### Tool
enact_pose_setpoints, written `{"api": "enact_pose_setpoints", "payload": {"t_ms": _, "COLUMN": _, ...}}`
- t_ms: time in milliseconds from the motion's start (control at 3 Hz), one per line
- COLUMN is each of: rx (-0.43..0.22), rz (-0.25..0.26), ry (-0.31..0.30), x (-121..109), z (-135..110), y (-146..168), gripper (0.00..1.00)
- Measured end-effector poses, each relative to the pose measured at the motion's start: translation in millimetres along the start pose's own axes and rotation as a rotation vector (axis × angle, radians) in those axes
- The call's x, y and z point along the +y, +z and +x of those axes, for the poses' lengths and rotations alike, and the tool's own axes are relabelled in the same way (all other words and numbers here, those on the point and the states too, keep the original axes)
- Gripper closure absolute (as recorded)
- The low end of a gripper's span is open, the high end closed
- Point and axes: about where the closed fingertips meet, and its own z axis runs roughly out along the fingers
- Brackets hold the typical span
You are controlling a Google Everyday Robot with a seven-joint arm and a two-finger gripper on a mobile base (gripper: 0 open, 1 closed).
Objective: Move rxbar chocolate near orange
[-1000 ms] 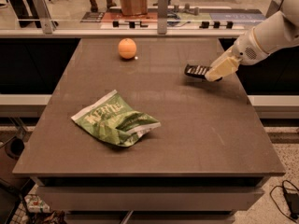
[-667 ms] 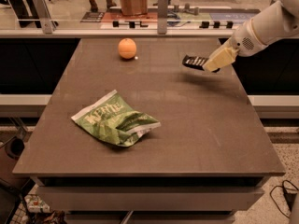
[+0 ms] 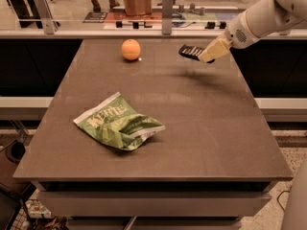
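Observation:
The robot's gripper needs to release the rxbar chocolate close beside the orange, along the table's far edge (image 3: 157,44). The bar is now in the air above the table.
The rxbar chocolate (image 3: 190,51), a small flat black bar with pale lettering, is held in the air above the table's far right part. My gripper (image 3: 207,55) is shut on its right end, with the arm coming in from the upper right. The bar's shadow lies on the table below it. The orange (image 3: 131,50) sits on the table at the far middle-left, well to the left of the bar.
A large green chip bag (image 3: 119,123) lies on the brown table (image 3: 201,128) at the front left. A glass rail with posts (image 3: 167,6) runs behind the table's far edge.
My gripper has carried the rxbar chocolate further up and slightly left. The orange and the green bag have not moved.

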Motion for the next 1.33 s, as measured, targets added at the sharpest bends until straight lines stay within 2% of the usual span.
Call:
{"api": "enact_pose_setpoints", "payload": {"t_ms": 667, "rx": 0.009, "rz": 0.066, "ry": -0.002, "x": -16.0, "z": -30.4, "y": 37.9, "gripper": 1.00}}
{"api": "enact_pose_setpoints", "payload": {"t_ms": 1333, "rx": -0.039, "rz": 0.125, "ry": 0.014, "x": -24.9, "z": -58.5, "y": 59.5, "gripper": 1.00}}
